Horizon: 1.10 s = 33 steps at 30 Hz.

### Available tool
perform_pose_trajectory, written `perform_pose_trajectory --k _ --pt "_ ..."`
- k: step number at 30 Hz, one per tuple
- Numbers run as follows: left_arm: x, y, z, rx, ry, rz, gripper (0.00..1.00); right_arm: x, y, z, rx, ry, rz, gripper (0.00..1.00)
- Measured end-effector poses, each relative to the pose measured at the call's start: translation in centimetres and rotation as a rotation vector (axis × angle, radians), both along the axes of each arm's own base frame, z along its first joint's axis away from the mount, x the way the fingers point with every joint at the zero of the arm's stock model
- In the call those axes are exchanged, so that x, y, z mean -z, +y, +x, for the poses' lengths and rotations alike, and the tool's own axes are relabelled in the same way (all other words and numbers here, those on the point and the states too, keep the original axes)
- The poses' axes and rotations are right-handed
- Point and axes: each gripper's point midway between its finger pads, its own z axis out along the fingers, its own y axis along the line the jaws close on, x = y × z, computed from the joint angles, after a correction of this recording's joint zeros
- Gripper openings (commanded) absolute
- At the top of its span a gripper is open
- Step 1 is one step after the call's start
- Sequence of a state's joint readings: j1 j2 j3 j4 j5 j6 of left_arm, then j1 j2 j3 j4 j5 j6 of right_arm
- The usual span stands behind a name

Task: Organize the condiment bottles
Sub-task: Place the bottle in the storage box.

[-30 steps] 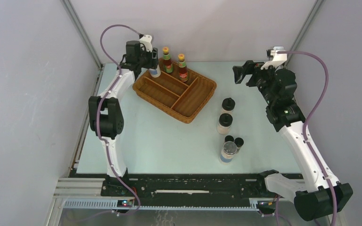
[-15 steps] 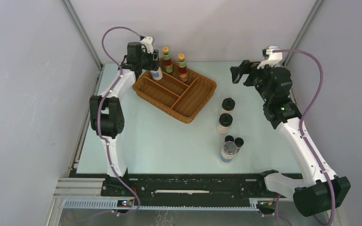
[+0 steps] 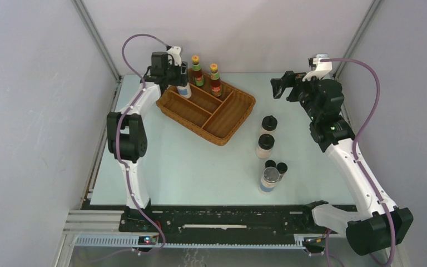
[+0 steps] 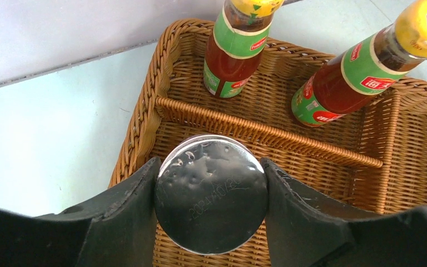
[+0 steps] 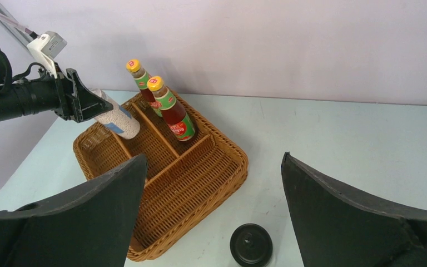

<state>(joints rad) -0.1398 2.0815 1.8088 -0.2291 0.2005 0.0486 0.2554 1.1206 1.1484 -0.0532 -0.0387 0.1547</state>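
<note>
Next, my left gripper puts the silver-lidded jar down in the tray compartment [image 3: 187, 97] [image 4: 211, 175] just in front of the sauce bottles.
My left gripper [image 3: 181, 82] is shut on a silver-lidded blue-labelled jar [image 4: 211, 193], tilted over the far-left compartment of the wicker tray [image 3: 239, 114]; it also shows in the right wrist view [image 5: 117, 119]. Two red-brown sauce bottles [image 3: 198, 72] [image 3: 216, 81] stand in the tray's far compartment. On the table right of the tray stand two black-capped beige shakers [image 3: 268, 124] [image 3: 265, 146], two tiny dark vials [image 3: 270, 164] [image 3: 282, 167] and a second silver-lidded jar [image 3: 269, 179]. My right gripper [image 3: 278, 88] is open and empty, high above the table's far right.
The wicker tray [image 4: 144, 111] is divided by woven walls into several compartments; the long right one is empty. The enclosure's white walls and metal posts [image 3: 97, 41] close in the table's far corners.
My left gripper has carried the jar a little right and down into the tray's far-left compartment. My right gripper has shifted slightly left.
</note>
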Motion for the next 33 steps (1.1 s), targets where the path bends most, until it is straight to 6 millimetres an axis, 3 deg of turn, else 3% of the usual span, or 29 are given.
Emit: perform_pose_trajectory --k 9,32,33 --pt "1.6 0.1 0.2 -0.005 0.027 0.007 0.00 0.2 0.4 0.1 -0.009 0.002 -0.001 0.99" --pt "2.8 0.0 0.9 -0.011 0.054 0.014 0.00 0.5 1.2 0.6 -0.024 0.004 -0.001 0.99" --pt "2.8 0.0 1.1 -0.014 0.061 0.011 0.04 0.5 1.3 0.6 -0.027 0.002 -0.001 0.99"
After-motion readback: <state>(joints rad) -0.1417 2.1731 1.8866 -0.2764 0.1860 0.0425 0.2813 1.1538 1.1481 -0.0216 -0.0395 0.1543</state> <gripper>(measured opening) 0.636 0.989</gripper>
